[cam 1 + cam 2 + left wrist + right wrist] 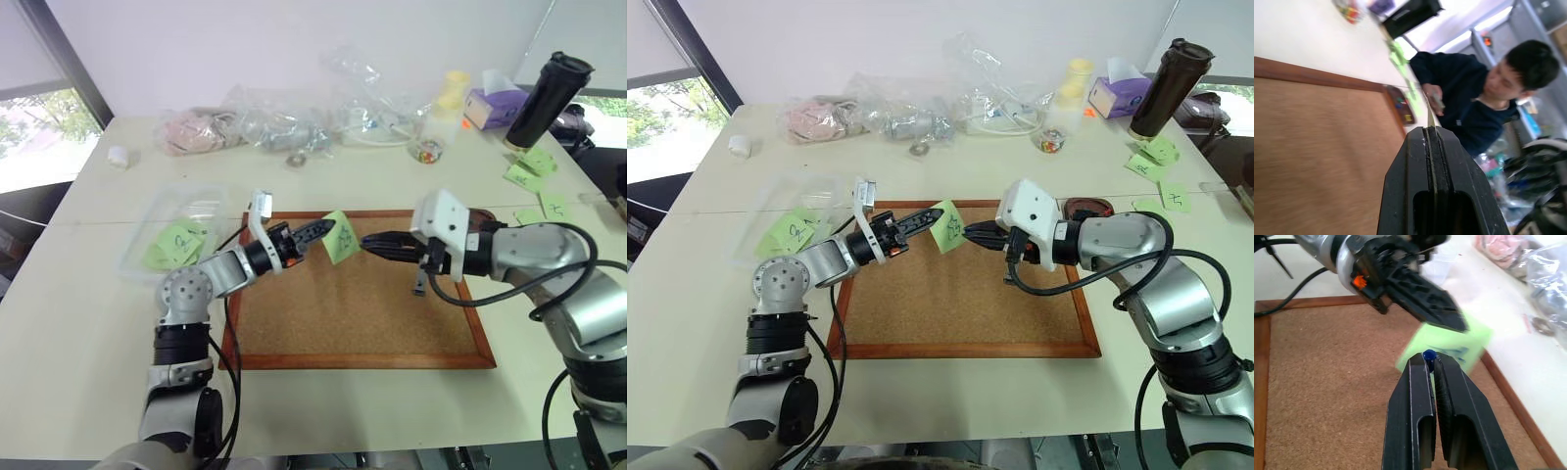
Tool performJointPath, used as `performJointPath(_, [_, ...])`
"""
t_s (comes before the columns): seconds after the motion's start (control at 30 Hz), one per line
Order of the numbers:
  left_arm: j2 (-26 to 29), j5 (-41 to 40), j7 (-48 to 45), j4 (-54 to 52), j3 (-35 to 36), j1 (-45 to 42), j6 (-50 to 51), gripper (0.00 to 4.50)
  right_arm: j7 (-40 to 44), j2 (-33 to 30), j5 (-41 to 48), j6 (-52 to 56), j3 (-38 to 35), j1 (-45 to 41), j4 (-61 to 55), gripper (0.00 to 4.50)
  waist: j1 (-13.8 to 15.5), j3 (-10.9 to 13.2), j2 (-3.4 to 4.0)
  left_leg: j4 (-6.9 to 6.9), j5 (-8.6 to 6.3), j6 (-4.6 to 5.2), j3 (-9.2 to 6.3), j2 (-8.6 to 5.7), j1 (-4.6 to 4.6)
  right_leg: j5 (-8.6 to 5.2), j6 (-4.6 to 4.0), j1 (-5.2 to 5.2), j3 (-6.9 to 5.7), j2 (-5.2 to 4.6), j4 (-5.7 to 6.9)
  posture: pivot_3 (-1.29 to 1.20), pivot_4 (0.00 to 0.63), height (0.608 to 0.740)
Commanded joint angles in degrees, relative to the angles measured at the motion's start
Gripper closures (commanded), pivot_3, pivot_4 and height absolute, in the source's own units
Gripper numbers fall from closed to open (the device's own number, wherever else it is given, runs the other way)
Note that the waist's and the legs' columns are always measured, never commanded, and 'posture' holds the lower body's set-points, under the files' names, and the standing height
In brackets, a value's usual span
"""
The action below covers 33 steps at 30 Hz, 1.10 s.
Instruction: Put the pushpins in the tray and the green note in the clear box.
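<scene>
The right gripper should release the blue pushpin among the coloured pins in the tray (477, 231) by the far corner of the cork board.
The green note (341, 237) hangs above the cork board (353, 313), and my left gripper (328, 231) is shut on its edge. My right gripper (367, 242) faces the note from the other side, shut on a blue pushpin (1428, 354) whose head is clear of the note (1462, 345). The tray (1087, 207), a dark brown dish, sits by the board's far right corner, behind my right wrist; a few coloured pins lie in the tray (1403, 104). The clear box (201, 196) stands left of the board with green notes inside.
Clear plastic bags (284, 122), a small jar of pins (428, 150), a tissue box (493, 106) and a dark tumbler (547, 100) line the table's far side. More green notes (529, 168) lie at the right. A person in a dark top (1469, 98) sits beyond the right edge.
</scene>
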Motion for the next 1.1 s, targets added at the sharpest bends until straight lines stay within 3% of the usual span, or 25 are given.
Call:
performJointPath(0.03, [1.8, 1.4, -2.4, -0.2, 0.1, -0.1, -2.8, 4.45, -2.8, -0.5, 2.1, 0.9, -9.1, -0.2, 4.7, 4.5, 0.1, 0.0, -0.01, 0.0, 0.0, 0.0, 0.0, 0.0, 0.0, 0.0, 0.0, 0.0, 0.0, 0.0, 0.0, 0.0, 0.15, 0.74])
performJointPath(0.2, [3.3, 2.1, -5.1, -2.2, -1.5, 0.8, -4.4, 4.45, -9.1, 0.6, -0.9, -2.5, -17.1, 2.4, 22.3, 4.5, 0.0, 0.0, -0.04, 0.01, 0.0, 0.0, 0.0, -0.02, 0.02, 0.0, 0.0, 0.05, 0.0, -0.01, 0.0, 0.0, 0.15, 0.74])
performJointPath(0.4, [5.4, 5.5, -9.6, -7.8, -6.4, 3.1, -7.9, 4.45, -14.0, 0.1, -6.7, -8.0, -17.0, 2.3, 38.5, 4.5, -0.4, 0.0, -0.01, -0.06, 0.0, -0.01, 0.06, 0.02, 0.02, 0.0, 0.0, -0.04, 0.03, 0.01, 0.02, 0.0, 0.15, 0.74])
performJointPath(0.9, [11.9, 14.1, -14.2, -16.4, -12.0, 6.3, -17.1, 4.45, -13.4, 2.6, -9.6, -14.3, -13.8, -2.3, 52.3, 4.5, -0.2, 0.0, 0.02, -0.03, 0.01, -0.01, 0.1, 0.02, 0.02, 0.0, 0.0, -0.01, 0.05, 0.0, 0.01, 0.0, 0.15, 0.74])
performJointPath(1.0, [12.2, 14.3, -13.8, -17.2, -11.7, 6.6, -17.2, 4.5, -13.4, 2.7, -10.0, -15.1, -13.4, -2.9, 53.6, 3.6, -0.2, 0.0, 0.02, -0.03, 0.01, -0.01, 0.1, 0.02, 0.02, 0.0, 0.0, -0.01, 0.05, 0.01, 0.01, 0.0, 0.15, 0.74])
performJointPath(1.1, [12.4, 14.4, -13.5, -18.1, -11.6, 6.6, -17.2, 4.5, -13.6, 2.5, -10.4, -15.8, -13.2, -3.0, 54.0, 2.11, -0.2, 0.0, 0.02, -0.03, 0.01, -0.01, 0.1, 0.02, 0.02, 0.0, 0.0, -0.01, 0.05, 0.0, 0.01, 0.0, 0.15, 0.74])
